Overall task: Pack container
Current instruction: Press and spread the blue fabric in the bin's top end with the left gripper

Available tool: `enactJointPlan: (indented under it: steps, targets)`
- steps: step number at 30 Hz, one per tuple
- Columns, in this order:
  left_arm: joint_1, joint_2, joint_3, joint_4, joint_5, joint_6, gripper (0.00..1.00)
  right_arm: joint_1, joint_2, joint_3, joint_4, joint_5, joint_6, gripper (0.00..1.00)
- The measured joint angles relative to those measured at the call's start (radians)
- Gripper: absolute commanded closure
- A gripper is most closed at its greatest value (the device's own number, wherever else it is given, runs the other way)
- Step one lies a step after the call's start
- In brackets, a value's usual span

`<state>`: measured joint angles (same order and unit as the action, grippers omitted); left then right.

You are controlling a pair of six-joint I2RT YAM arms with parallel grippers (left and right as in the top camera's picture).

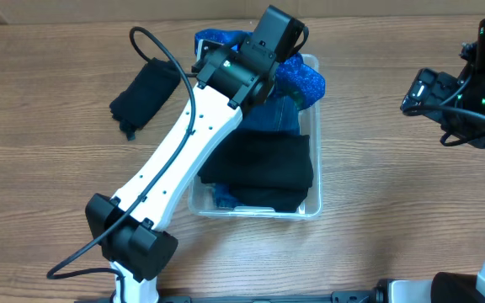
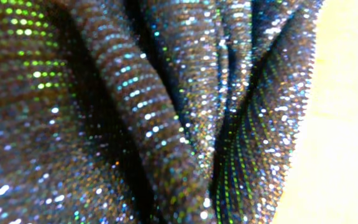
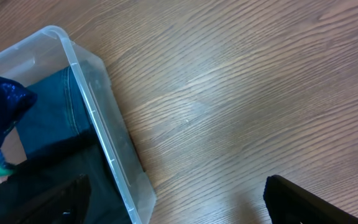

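Note:
My left gripper needs to let go of the blue sparkly cloth inside the container's far end (image 1: 268, 98), just beyond the folded black garment.
The clear plastic container (image 1: 314, 181) stands at the table's middle, holding a folded black garment (image 1: 263, 164) over blue denim (image 1: 278, 118). A blue sparkly cloth (image 1: 306, 77) lies bunched at its far end. My left gripper (image 1: 272, 38) is down over that cloth, its fingers hidden. The left wrist view is filled with the sparkly cloth (image 2: 166, 112) at very close range. My right gripper (image 3: 173, 199) is open and empty above bare table, just right of the container's rim (image 3: 98, 118). It also shows in the overhead view (image 1: 419, 93).
A crumpled black cloth (image 1: 146, 94) lies on the table to the left of the container. The wooden table (image 1: 377, 185) spreads between the container and the right arm. The left arm crosses over the container's near left side.

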<state>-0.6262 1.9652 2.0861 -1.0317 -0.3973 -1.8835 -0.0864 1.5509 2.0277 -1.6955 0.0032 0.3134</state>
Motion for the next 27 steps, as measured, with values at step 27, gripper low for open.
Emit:
enactJointPlan:
  steps: [27]
  targets:
    - [0.019,0.009,-0.285,0.291,0.044,-0.011,0.94,0.0,0.0,0.0,0.0,0.0,0.0,0.07]
